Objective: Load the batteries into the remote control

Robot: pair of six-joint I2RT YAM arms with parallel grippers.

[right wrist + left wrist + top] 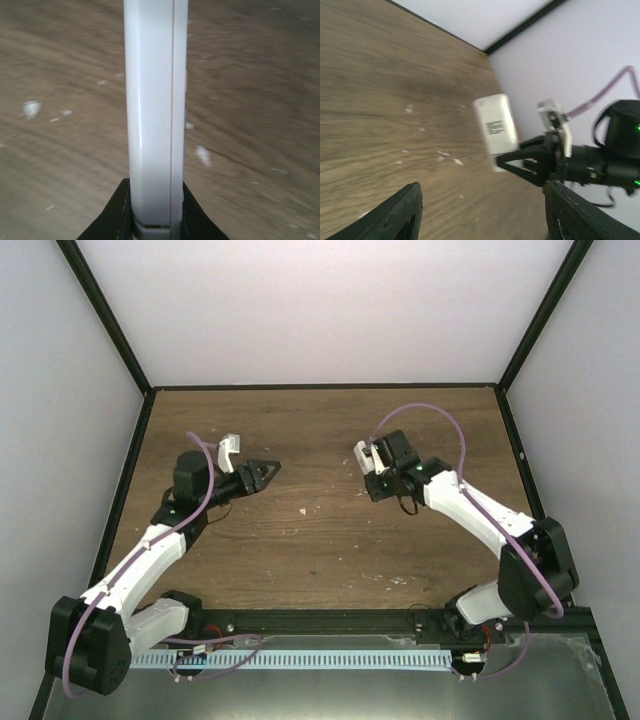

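Next, my right gripper puts the white remote control down on the wooden table (324, 506) next to the central white fleck. The remote is now held above that table.
The white remote control (156, 100) is clamped edge-on between the black fingers of my right gripper (156, 202), above the wooden table. In the left wrist view its plain white back (495, 125) carries a small printed label, and my right gripper (520, 162) holds its lower end. In the top view the remote (361, 452) sticks out left of my right gripper (371, 466). My left gripper (264, 472) is open and empty, pointing right toward the remote with a gap between them; its fingers (407, 207) are spread wide. No batteries are in view.
The wooden table (320, 530) has small white flecks on it (447, 157). White walls with black frame edges (150, 390) enclose it at the back and sides. A black rail (320, 620) and a white slotted strip run along the near edge.
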